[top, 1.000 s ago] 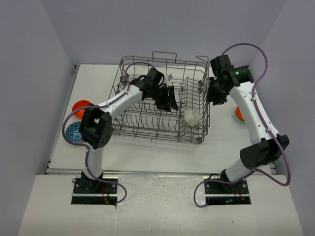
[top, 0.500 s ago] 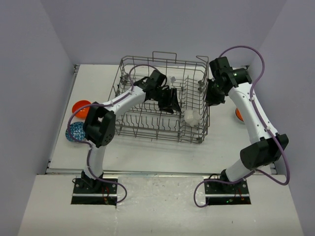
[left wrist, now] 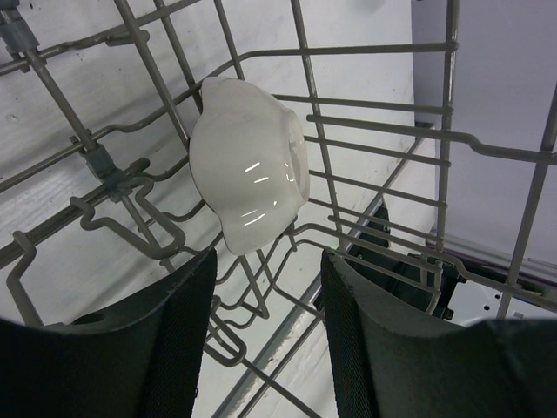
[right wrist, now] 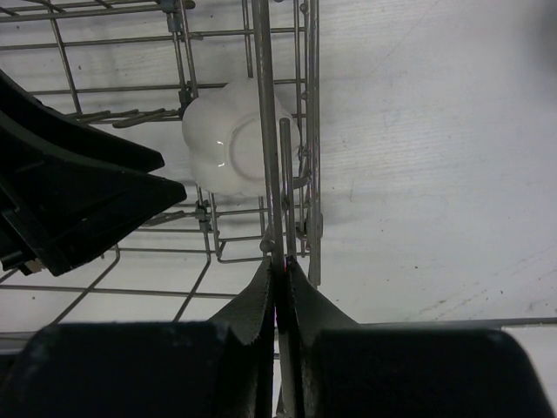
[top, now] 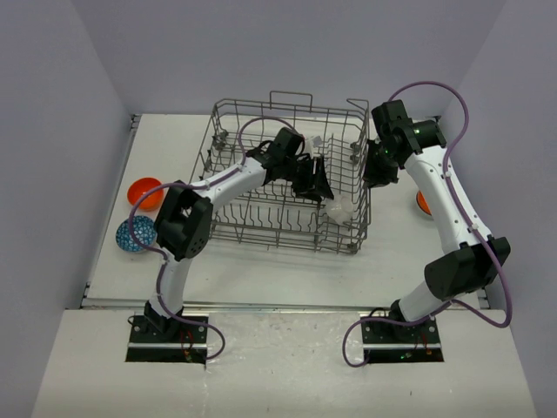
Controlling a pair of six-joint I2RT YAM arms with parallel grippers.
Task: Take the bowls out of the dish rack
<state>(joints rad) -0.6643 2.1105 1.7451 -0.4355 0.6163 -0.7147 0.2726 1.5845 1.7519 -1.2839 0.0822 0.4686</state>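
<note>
The white bowl's rim [top: 342,197] [left wrist: 195,161], on the side toward the front of the dish rack, is the next spot that my left gripper needs to go to and close on.
The grey wire dish rack [top: 261,106] stands mid-table. A plain white bowl [top: 341,212] lies on its side in the rack's front right corner. My left gripper [top: 318,180] is inside the rack, open and empty, just left of that bowl. In the left wrist view the bowl [left wrist: 248,174] lies ahead of the open gripper [left wrist: 265,348], among the rack's wires [left wrist: 365,50]. My right gripper [top: 376,170] is shut on a wire of the rack's right wall [right wrist: 312,104]; the right wrist view shows the gripper [right wrist: 278,272] pinching it, the white bowl [right wrist: 231,139] beyond.
An orange bowl [top: 144,192] and a blue-teal speckled bowl [top: 133,233] sit on the table left of the rack. Another orange bowl [top: 424,203] sits right of the rack, partly hidden by my right arm. Walls close in the table on three sides.
My left gripper has moved right inside the rack, closer to the white bowl, and the arm uncovers more of the blue-teal bowl. The right gripper has stayed on the rack wall.
</note>
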